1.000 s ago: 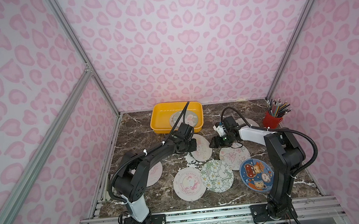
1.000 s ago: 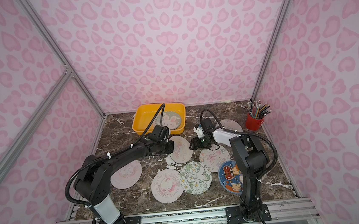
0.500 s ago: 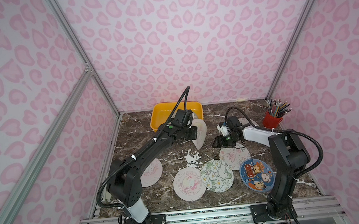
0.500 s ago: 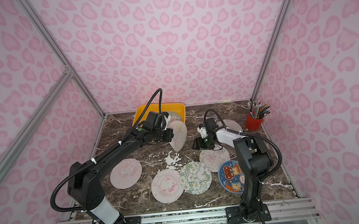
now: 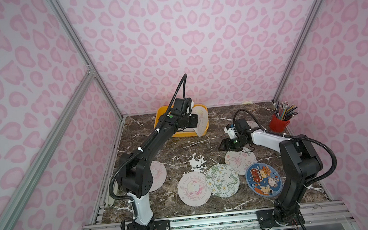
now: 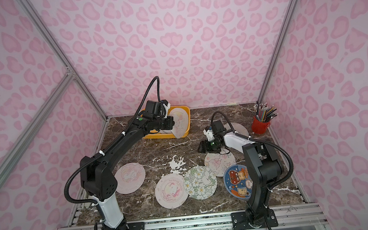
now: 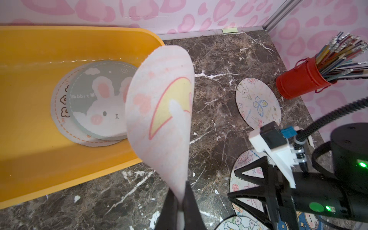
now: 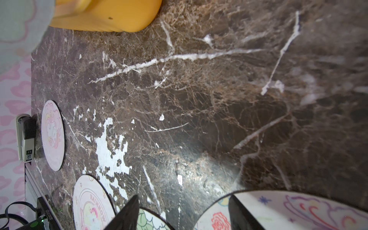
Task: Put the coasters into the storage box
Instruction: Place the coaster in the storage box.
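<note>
The robot's left gripper will release the pale coaster on top of the rabbit coaster (image 5: 188, 122) (image 7: 95, 104) in the yellow storage box.
The yellow storage box (image 5: 204, 132) stands at the back of the table, with a rabbit coaster (image 7: 99, 101) lying in it on another pale coaster (image 7: 57, 107). My left gripper (image 7: 180, 191) is shut on the rim of a pale coaster (image 5: 201, 120), which it holds on edge over the box's right end. My right gripper (image 8: 183, 197) is open and empty, low over the table beside a flower-print coaster (image 5: 242, 164). Flat on the table lie a green-floral coaster (image 5: 223, 180), a dark blue coaster (image 5: 263, 180), a horse-print coaster (image 5: 194, 188) and a pink one (image 5: 160, 175).
A red pencil cup (image 5: 279, 123) stands at the back right corner. One more pale coaster (image 7: 257, 103) lies between that cup and my right arm. Pink walls close in the table on three sides.
My left gripper has lifted the pale coaster off the middle of the table and carried it back to the box. My right gripper has shifted slightly to the right.
</note>
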You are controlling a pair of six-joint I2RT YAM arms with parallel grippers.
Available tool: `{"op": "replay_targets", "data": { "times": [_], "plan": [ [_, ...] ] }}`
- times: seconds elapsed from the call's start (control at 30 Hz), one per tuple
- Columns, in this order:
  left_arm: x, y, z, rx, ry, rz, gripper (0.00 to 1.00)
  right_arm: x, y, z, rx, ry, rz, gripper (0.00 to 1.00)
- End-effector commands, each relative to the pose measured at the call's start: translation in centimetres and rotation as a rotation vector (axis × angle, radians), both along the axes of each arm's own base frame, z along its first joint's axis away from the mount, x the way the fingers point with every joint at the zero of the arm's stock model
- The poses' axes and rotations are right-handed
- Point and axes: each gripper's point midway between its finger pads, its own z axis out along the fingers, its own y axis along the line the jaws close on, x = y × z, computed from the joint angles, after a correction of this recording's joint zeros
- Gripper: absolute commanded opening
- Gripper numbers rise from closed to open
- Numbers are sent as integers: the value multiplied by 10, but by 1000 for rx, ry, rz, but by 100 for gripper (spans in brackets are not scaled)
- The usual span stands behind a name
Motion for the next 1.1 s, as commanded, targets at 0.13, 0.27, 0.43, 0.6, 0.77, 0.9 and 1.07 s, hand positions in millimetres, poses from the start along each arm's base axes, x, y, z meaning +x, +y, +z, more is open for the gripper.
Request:
{"op": "replay_targets", "data": {
  "times": [0.13, 0.27, 0.43, 0.6, 0.77, 0.9, 1.07],
  "plan": [
    [43, 7, -11, -48, -41, 5, 2, -1, -3, 6, 13, 0, -6, 72],
    [67, 15, -29, -72, -30, 22, 2, 1, -6, 8, 12, 0, -14, 73],
    [90, 29, -60, -74, 3, 39, 2, 3, -7, 9, 7, 4, -21, 73],
    [104, 47, -92, -28, 34, 63, 2, 5, -7, 11, 5, 4, -28, 73],
    [111, 68, -111, 62, 40, 101, 9, 6, -8, 15, 3, -1, -32, 73],
    [111, 85, -109, 132, 26, 147, 31, 6, -8, 17, 2, -4, -36, 74],
    [106, 98, -96, 166, -2, 193, 65, 4, -10, 18, -1, -12, -47, 74]
  ]
}}
